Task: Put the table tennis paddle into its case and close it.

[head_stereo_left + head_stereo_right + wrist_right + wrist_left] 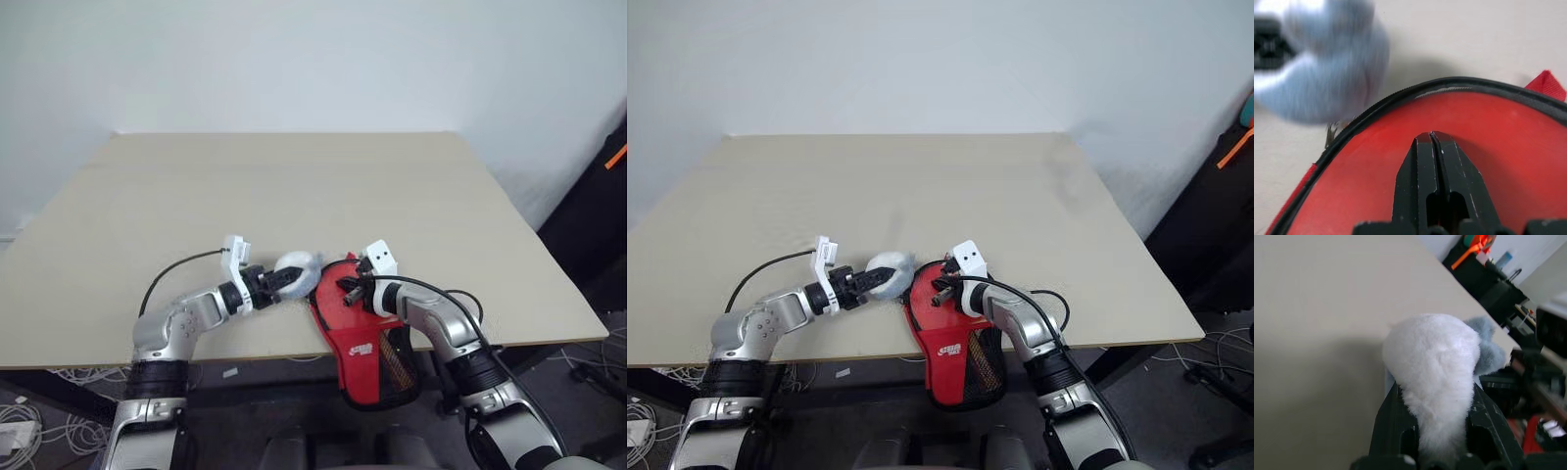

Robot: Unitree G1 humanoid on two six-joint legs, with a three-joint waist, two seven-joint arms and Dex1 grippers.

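Note:
The robot's left gripper should release the plush toy on the red case's far zip edge (380, 271) beside the right gripper.
The red case (361, 333) lies at the table's front edge, its handle end with black mesh hanging over the edge. The table tennis paddle is hidden. My right gripper (345, 287) is shut and rests its tips on the case's red face (1498, 127), inside the black zip edge. My left gripper (290, 279) is shut on a fluffy white and grey plush toy (1435, 357) just left of the case's round end. The plush toy (1327, 73) sits right by the zip edge, and a small metal piece (1330, 134) shows under it.
The light wooden table (294, 186) stretches bare behind and to both sides of the case. Dark equipment (598, 196) stands beyond the table's right side. Cables (29, 411) lie on the floor below the front left edge.

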